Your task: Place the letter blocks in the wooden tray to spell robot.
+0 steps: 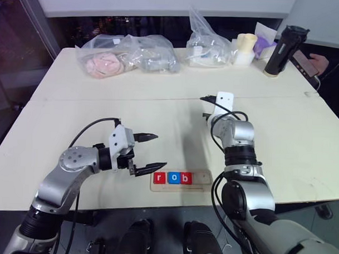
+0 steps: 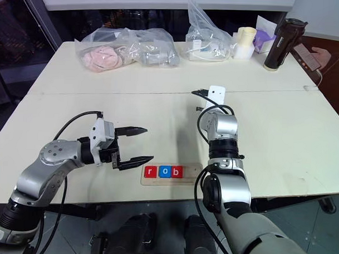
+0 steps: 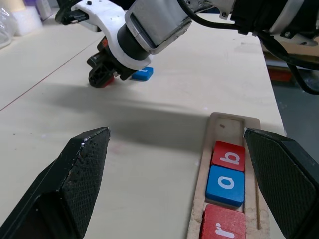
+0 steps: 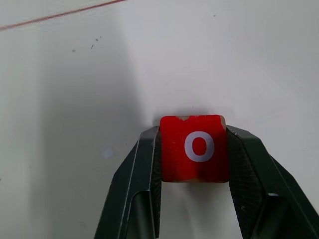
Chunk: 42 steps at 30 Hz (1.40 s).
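My right gripper covers the red o block's side that must meet the red b, so next I lower it and grip its front and back (image 4: 195,179).
The wooden tray (image 1: 202,178) lies near the table's front edge and holds a red r (image 1: 160,177), a blue o (image 1: 173,178) and a red b (image 1: 185,178) in a row, with its right end bare. Just left of the tray, my left gripper (image 1: 160,151) hangs open with nothing in it. Farther back on the table, my right gripper (image 4: 194,149) is shut on a red o block (image 4: 194,148), down at the tabletop. A blue block (image 3: 141,73) lies flat right beside it; I cannot read its letter.
Plastic bags (image 1: 127,56) with soft items, a pale cup (image 1: 244,49) and a dark bottle (image 1: 282,50) stand along the table's far edge. A person's hand (image 1: 316,62) with a phone shows at the far right. A seam (image 1: 131,99) crosses the tabletop.
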Motion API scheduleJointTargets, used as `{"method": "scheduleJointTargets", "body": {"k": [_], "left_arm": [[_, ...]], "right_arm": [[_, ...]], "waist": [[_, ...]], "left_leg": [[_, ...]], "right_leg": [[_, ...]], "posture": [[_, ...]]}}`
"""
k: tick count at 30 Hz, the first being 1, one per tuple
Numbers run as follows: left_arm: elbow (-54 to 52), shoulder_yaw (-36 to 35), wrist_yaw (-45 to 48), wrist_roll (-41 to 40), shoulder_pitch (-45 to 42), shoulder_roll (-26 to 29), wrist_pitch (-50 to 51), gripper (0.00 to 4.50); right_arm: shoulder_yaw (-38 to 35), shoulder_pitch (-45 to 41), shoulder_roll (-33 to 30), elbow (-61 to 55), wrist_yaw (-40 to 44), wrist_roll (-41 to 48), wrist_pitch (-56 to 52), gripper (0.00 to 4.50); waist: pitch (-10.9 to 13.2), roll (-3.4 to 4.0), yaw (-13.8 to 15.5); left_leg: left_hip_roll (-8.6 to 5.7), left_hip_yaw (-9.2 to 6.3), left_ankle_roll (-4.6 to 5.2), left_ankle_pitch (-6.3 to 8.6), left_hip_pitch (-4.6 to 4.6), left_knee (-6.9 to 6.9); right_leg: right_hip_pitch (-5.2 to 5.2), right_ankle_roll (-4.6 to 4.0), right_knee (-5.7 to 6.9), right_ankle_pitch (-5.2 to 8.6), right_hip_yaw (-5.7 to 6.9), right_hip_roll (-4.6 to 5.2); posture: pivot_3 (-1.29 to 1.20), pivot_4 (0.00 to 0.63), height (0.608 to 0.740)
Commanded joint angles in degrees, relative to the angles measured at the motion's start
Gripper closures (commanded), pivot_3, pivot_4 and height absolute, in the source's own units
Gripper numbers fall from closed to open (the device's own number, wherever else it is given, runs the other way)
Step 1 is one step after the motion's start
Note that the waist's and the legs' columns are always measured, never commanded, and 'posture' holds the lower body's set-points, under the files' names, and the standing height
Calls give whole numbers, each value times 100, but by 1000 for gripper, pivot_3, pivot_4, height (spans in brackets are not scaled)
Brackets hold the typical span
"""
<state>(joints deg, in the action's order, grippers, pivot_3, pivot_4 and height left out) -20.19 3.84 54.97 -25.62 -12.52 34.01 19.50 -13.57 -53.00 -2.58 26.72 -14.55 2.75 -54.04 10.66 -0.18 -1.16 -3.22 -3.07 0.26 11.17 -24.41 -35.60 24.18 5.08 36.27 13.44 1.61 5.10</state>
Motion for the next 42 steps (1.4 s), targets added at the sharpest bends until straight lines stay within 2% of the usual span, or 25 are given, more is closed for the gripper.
{"method": "scheduleJointTargets", "body": {"k": [1,6,10,12,15,19,27,28,30,32,33,35,37,39,42], "left_arm": [[-124,50,23,-35,-76,-27,-32,0],[-16,101,97,-26,-125,-70,-81,0],[34,146,150,-19,-115,-87,-136,0],[37,162,169,-36,-107,-107,-137,0],[30,163,203,-63,-90,-105,-137,0],[57,154,268,-93,-121,-96,-110,0],[109,159,282,-88,-291,-94,-29,0],[104,157,276,-85,-289,-93,-27,0],[89,153,263,-84,-282,-91,-19,0],[33,143,234,-94,-259,-84,8,0],[27,138,230,-96,-258,-81,12,0],[26,132,222,-97,-259,-78,18,0],[49,133,225,-92,-279,-80,17,0],[71,139,232,-81,-303,-81,10,0],[99,144,231,-76,-356,-90,13,0]], "right_arm": [[518,197,-319,-1192,438,-47,-653,3323],[916,888,-1277,-3697,1369,430,-2513,3323],[919,1443,-1863,-5111,1796,739,-3589,3323],[724,2026,-2188,-5885,1981,968,-3830,3323],[357,2917,-2357,-6696,2105,1300,-3846,3323],[149,3624,-2285,-7133,2032,1596,-3846,3323],[167,4068,-2162,-7111,1787,1919,-3846,3323],[163,4067,-2193,-7103,1813,1958,-3846,2274],[199,4058,-2324,-7104,1884,2013,-3846,1337],[296,3984,-2796,-7155,2351,2288,-3846,307],[343,3930,-2993,-7166,2553,2407,-3846,49],[527,3783,-3881,-7168,3481,2786,-3389,49],[667,3793,-4759,-6960,4460,2896,-2476,49],[838,3996,-5471,-6512,5250,2601,-1265,49],[1059,4292,-6037,-5667,6268,2047,724,49]], "waist": [[1,1,16],[3,4,68],[2,3,37],[2,3,45],[2,2,61],[3,1,33],[3,0,65],[3,0,66],[3,0,66],[3,0,67],[4,0,68],[8,2,67],[10,-1,66],[13,-6,67],[17,-16,71]], "left_leg": [[0,0,0,0,-1,0],[-1,-1,0,0,-10,-3],[0,-1,1,1,-9,-1],[4,-1,1,1,-9,1],[4,-4,1,1,-12,3],[4,2,0,2,-14,-2],[3,2,0,2,-17,-6],[3,2,0,2,-20,-6],[1,3,0,2,-25,-6],[1,3,0,2,-27,-6],[0,3,0,2,-27,-6],[0,2,1,2,-28,-10],[0,3,2,3,-30,-14],[1,1,3,3,-30,-13],[5,-4,5,5,-29,-10]], "right_leg": [[0,0,0,0,0,0],[5,-1,-5,2,1,3],[2,-16,-13,12,1,4],[4,-19,-13,14,3,5],[5,-20,-15,16,5,17],[3,-21,-21,18,6,25],[1,-25,-26,17,7,34],[2,-27,-30,16,7,34],[4,-26,-33,16,8,35],[5,-25,-34,16,11,35],[5,-25,-35,16,13,35],[2,-23,-36,18,16,35],[1,-10,-38,26,18,36],[-4,-4,-45,29,23,36],[-21,-3,-76,28,28,32]], "posture": [[0,150,738],[0,150,738],[0,150,738],[0,150,738],[0,150,738],[0,150,738],[0,150,738],[0,150,738],[0,150,738],[0,150,738],[0,150,738],[0,150,738],[0,150,738],[0,150,738],[0,150,738]]}}
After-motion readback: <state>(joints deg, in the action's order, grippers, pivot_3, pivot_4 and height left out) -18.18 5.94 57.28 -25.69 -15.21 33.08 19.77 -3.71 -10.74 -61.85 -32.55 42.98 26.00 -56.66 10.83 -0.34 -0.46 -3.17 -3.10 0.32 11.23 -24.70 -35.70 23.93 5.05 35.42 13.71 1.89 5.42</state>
